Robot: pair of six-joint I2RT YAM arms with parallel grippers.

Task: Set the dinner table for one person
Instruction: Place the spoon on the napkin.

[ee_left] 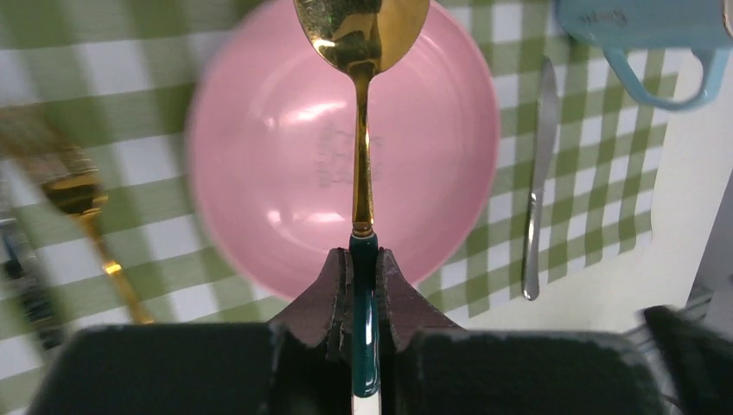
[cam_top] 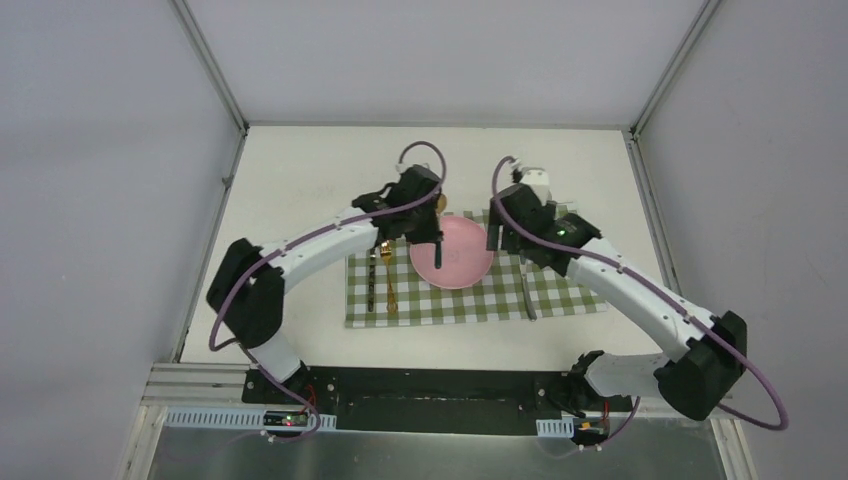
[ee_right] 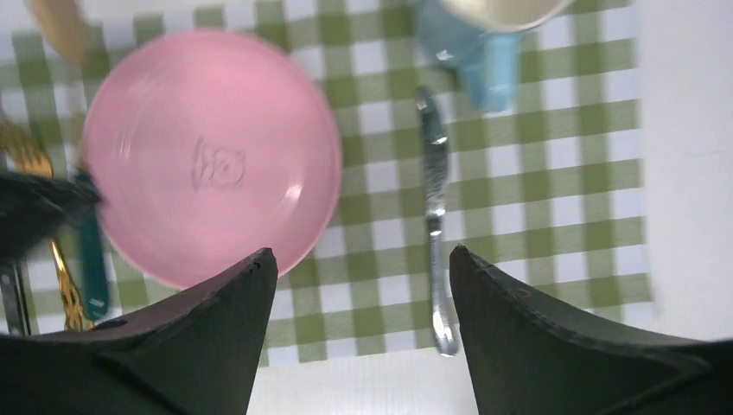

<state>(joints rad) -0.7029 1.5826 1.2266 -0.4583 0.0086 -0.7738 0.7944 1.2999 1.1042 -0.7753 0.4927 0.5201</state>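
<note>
My left gripper needs to put the gold spoon down and let go of it on the checked cloth (cam_top: 548,262) (ee_left: 588,118) next to the silver knife, away from the pink plate.
The white dinner table (cam_top: 300,190) carries a green-and-white checked cloth (cam_top: 470,300). A pink plate (cam_top: 455,255) lies on the cloth. My left gripper (cam_top: 432,225) is shut on the dark green handle of a gold spoon (ee_left: 361,30) and holds it above the plate (ee_left: 285,173). The jaws (ee_left: 364,255) pinch the handle. My right gripper (cam_top: 505,232) is open and empty (ee_right: 359,259), hovering over the cloth between the plate (ee_right: 207,156) and a silver knife (ee_right: 435,199).
A gold fork (cam_top: 389,285) and a dark-handled utensil (cam_top: 372,280) lie on the cloth left of the plate. The knife (cam_top: 527,290) lies right of it. A blue mug (ee_left: 640,26) stands at the cloth's far right corner (ee_right: 484,43). Aluminium rails edge the table.
</note>
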